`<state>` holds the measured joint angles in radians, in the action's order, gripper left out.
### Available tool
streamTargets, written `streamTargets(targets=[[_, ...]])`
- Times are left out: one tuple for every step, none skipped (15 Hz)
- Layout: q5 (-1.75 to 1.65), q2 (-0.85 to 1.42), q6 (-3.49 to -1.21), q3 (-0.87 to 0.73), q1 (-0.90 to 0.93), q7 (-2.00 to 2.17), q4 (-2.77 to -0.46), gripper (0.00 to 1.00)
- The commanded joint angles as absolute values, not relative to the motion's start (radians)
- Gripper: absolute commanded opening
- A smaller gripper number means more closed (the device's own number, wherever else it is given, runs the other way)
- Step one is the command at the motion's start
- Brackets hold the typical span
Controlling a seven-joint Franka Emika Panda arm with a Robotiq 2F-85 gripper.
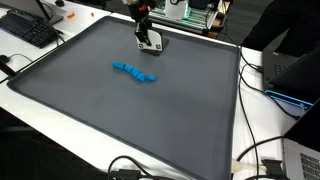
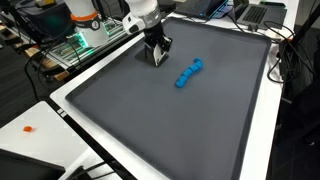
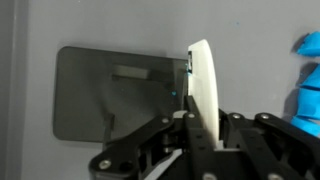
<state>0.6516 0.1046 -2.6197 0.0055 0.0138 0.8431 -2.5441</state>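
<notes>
The robot's gripper will release the thin white piece, now held low over the grey mat, along the dark grey thing's edge (image 1: 152,48) (image 3: 182,92) that faces the blue toy.
My gripper (image 3: 197,140) is shut on a thin white flat piece (image 3: 203,85), held edge-on between the fingers. In both exterior views the gripper (image 1: 148,36) (image 2: 153,44) is low over the far part of the grey mat (image 1: 120,110) (image 2: 180,120). Just under it lies a dark grey rectangular thing with rounded corners (image 3: 115,95) (image 2: 163,47). I cannot tell whether the white piece is joined to it. A blue knobbly toy (image 1: 134,72) (image 2: 188,73) lies on the mat a short way off. In the wrist view the toy (image 3: 308,80) shows at the right edge.
The mat lies on a white table (image 1: 270,125) (image 2: 60,130). A keyboard (image 1: 28,28) and cables (image 1: 262,150) sit beside it. Electronics with green lights (image 2: 75,40) stand behind the arm. A laptop (image 2: 258,12) is at a far corner.
</notes>
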Motion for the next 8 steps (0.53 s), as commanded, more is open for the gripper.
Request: streamTargets(targets=[[0.668,0.125,-2.677,0.015,0.027,0.861,-2.555,0.02],[0.665,0.131,-2.682,0.016,0.029,0.864,-2.553,0.02],[0.659,0.138,-2.687,0.016,0.031,0.871,-2.553,0.02],[0.658,0.142,-2.683,0.016,0.032,0.873,-2.552,0.02],[0.652,0.145,-2.687,0.015,0.034,0.881,-2.552,0.02],[0.650,0.147,-2.689,0.015,0.035,0.887,-2.552,0.02],[0.648,0.149,-2.693,0.015,0.037,0.892,-2.551,0.02],[0.640,0.152,-2.698,0.013,0.040,0.902,-2.552,0.02]])
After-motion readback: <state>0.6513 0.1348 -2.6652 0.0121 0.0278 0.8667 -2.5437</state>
